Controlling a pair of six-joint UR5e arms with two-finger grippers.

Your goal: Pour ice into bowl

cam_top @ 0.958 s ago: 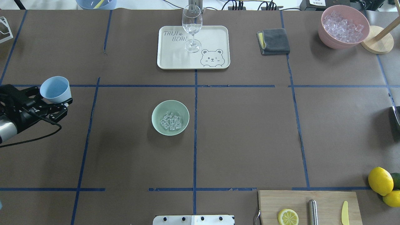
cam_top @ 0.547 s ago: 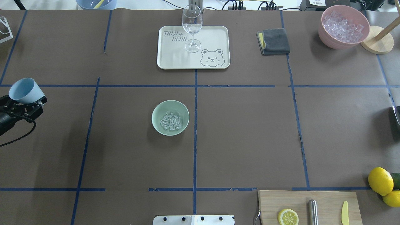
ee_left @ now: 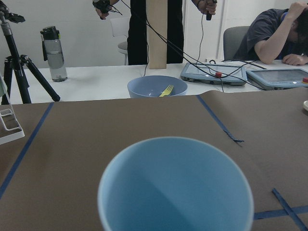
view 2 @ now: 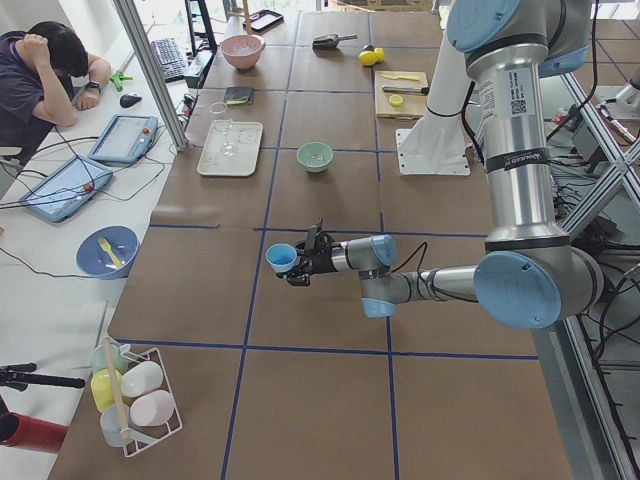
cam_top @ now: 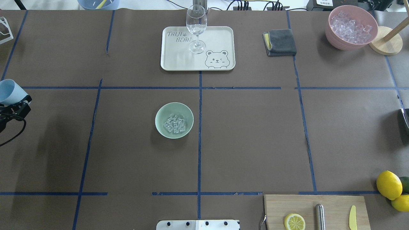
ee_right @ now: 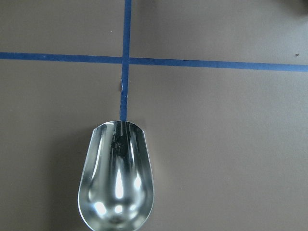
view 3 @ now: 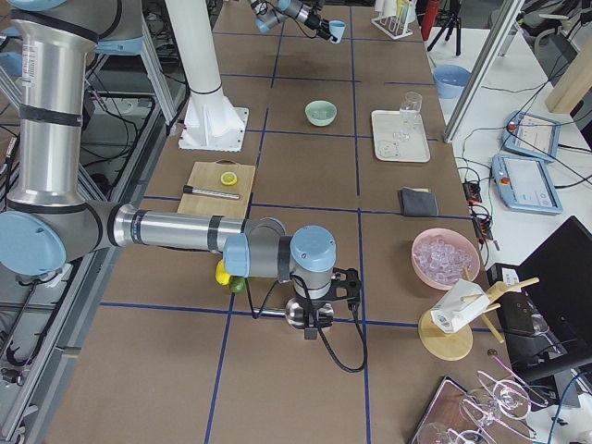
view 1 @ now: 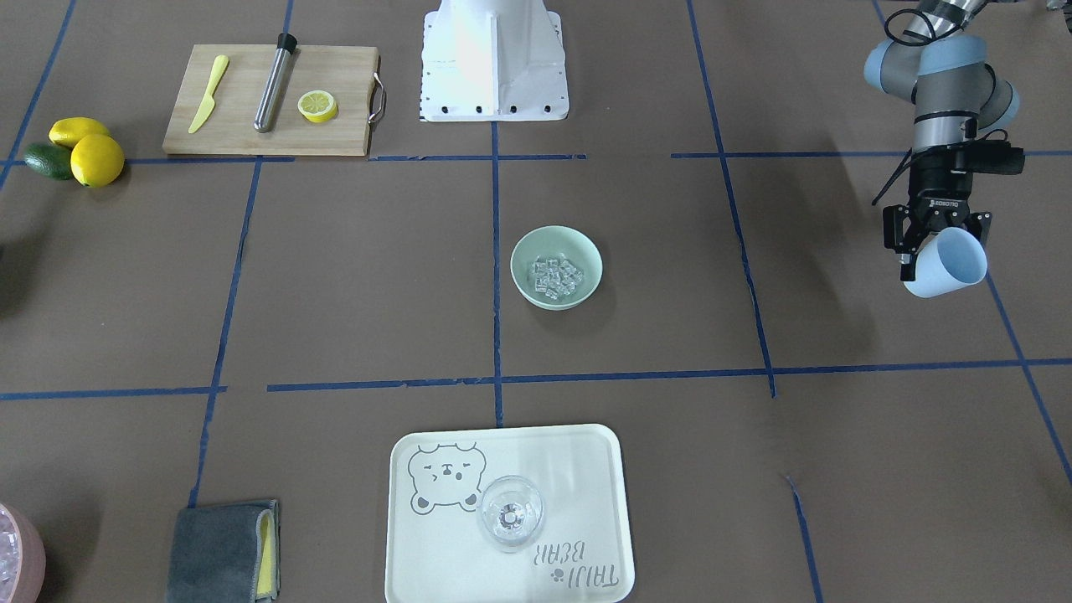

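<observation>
My left gripper has the light blue cup. I need to set it down on the bare table inside the blue tape rectangle [view 1: 869,271].
The pale mint-green bowl [cam_top: 159,112] stands near the table's middle with a small heap of clear ice [cam_top: 174,124] in it; it also shows in the front view [view 1: 524,251], with the ice [view 1: 555,276]. My left gripper [view 1: 931,251] is shut on a light blue cup [view 1: 948,265], held above the table's far left edge [cam_top: 9,91], well away from the bowl. In the left wrist view the cup [ee_left: 175,192] is empty. My right gripper [view 3: 311,322] is open, holding nothing, above a metal scoop [ee_right: 115,183] that lies empty on the table at the far right.
A cream tray [cam_top: 220,35] with a wine glass [cam_top: 196,28] stands at the back. A grey cloth [cam_top: 279,41] and a pink bowl of ice [cam_top: 351,27] are back right. A cutting board [cam_top: 316,207] and lemons [cam_top: 388,184] are front right.
My left gripper has carried the blue cup further left, away from the bowl, almost out of the overhead view. The bowl and the ice have not moved.
</observation>
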